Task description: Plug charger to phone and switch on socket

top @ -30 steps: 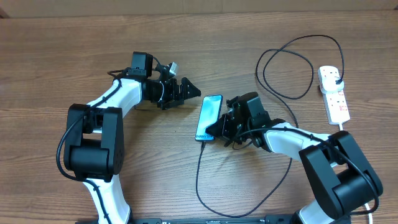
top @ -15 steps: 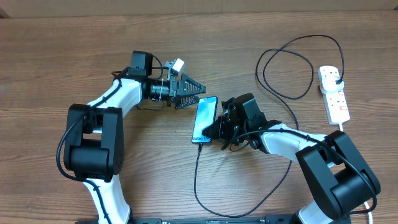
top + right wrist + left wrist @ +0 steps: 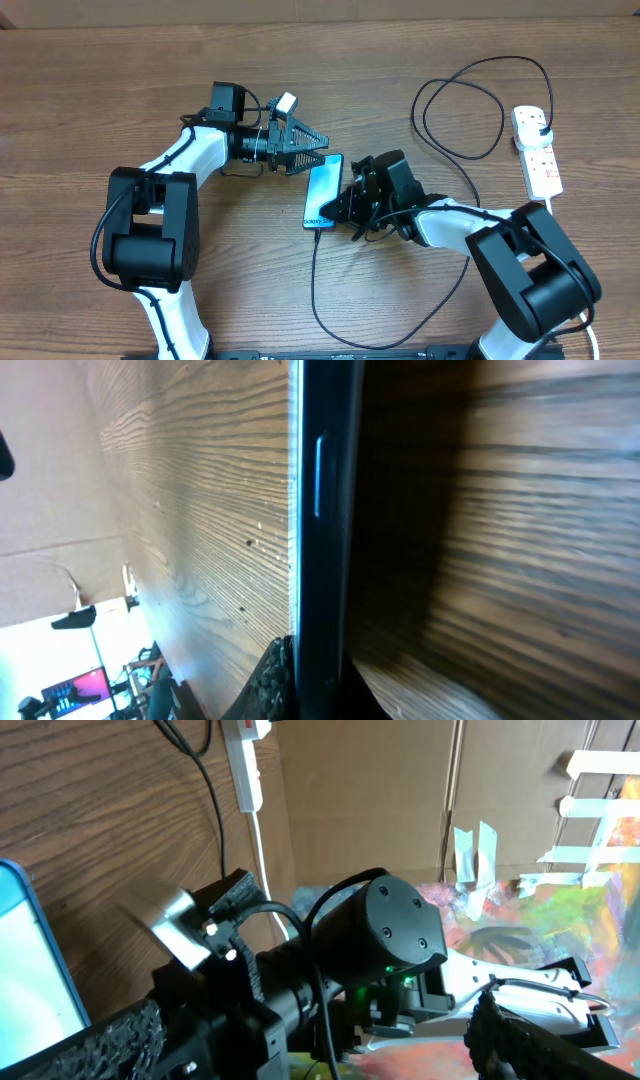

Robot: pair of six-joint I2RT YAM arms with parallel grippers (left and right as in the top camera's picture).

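Note:
Next, my right gripper lays the phone down flat on the table [image 3: 308, 187] by the open fingertips of my left gripper.
The phone [image 3: 323, 190], blue screen up, lies slanted at mid-table. My right gripper [image 3: 346, 205] is shut on its right edge; the right wrist view shows the dark rim of the phone [image 3: 320, 510] clamped between the jaws of the right gripper [image 3: 320, 685]. The black charger [image 3: 314, 290] cable meets the phone's lower end, loops along the front and runs up to the white socket [image 3: 540, 160] at the far right, its plug [image 3: 540, 127] in an outlet. My left gripper [image 3: 312, 152] stands open just beyond the phone's top end, holding nothing. In the left wrist view the phone [image 3: 35, 970] fills the left edge.
The charger cable makes a large loop [image 3: 460, 110] at the back right, between my right arm and the socket. The socket's white cord [image 3: 548, 202] runs down behind my right arm. Cardboard walls border the table's far side.
The right gripper has slid the phone to the left and slightly away, toward the left gripper. The left wrist has turned so its spread fingers face the phone's top end.

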